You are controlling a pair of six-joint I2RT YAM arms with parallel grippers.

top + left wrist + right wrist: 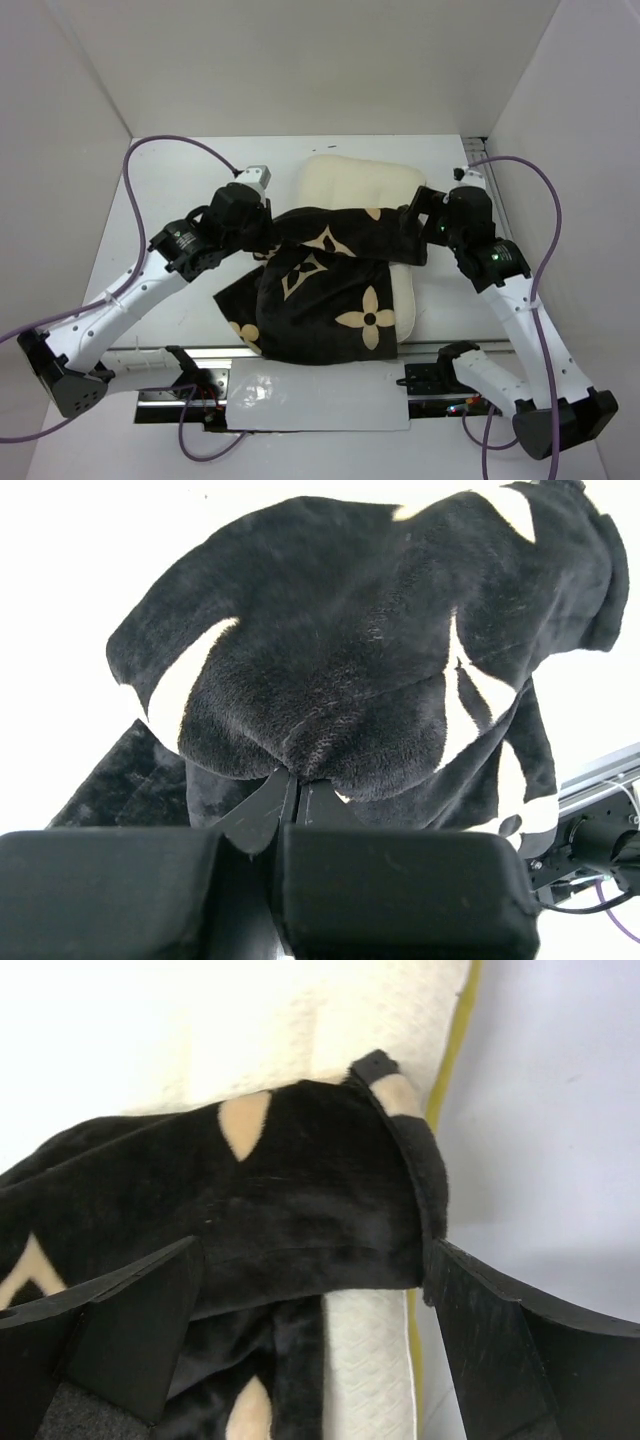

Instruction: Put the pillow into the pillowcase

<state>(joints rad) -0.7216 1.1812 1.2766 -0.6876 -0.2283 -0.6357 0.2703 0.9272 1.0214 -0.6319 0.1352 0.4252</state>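
The pillowcase's hemmed edge (416, 241) (412, 1165) beside the pillow's pale yellow edge will be held by my right gripper, so both grippers can lift the pillowcase.
The cream pillow (360, 182) lies at the middle back of the table, its far end bare. The dark flower-printed pillowcase (325, 300) is draped over its near part, and the pillow's right edge shows beside it. My left gripper (268, 238) is shut on a bunched fold of the pillowcase (370, 650), its fingertips (297, 788) pinching the plush. My right gripper (413, 235) is open; its jaws straddle the pillowcase's hemmed edge (300, 1210) over the pillow (365, 1360) without closing on it. The pillow's pale yellow edge (455, 1050) shows at the right.
White walls enclose the table on the left, back and right. A white sheet (315, 395) and a metal rail (160, 352) lie at the near edge between the arm bases. Purple cables (150, 145) loop over both arms.
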